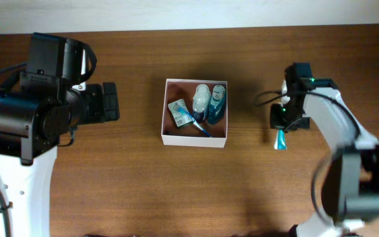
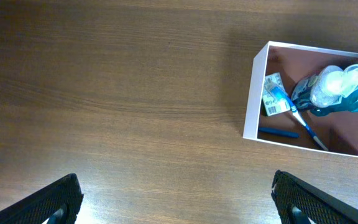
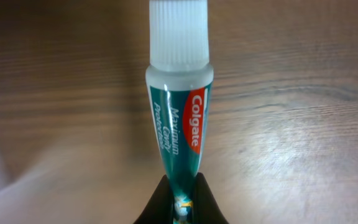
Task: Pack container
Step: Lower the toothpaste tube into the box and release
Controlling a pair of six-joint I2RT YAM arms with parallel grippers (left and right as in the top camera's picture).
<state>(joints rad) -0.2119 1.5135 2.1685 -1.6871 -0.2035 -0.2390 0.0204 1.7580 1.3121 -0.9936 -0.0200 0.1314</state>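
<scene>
The robot's right gripper will set the toothpaste tube, now held above the wood, down between the green-and-white carton and the container's near side (image 1: 183,131).
The container (image 1: 194,139) is a square white box with a pinkish inside, at the table's middle; it also shows in the left wrist view (image 2: 251,99). It holds a green-and-white carton (image 1: 178,112), a blue toothbrush (image 1: 201,128), and two bottles (image 1: 209,100). My right gripper (image 3: 180,202) is shut on the tail of a teal Colgate toothpaste tube (image 3: 179,118) with a white cap, held above the wood right of the container; the tube also shows in the overhead view (image 1: 280,140). My left gripper (image 2: 173,199) is open and empty, left of the container.
The left arm's large black body (image 1: 38,99) sits over the table's left side. The right arm (image 1: 334,131) reaches in from the lower right. A pale wall edge runs along the table's far side.
</scene>
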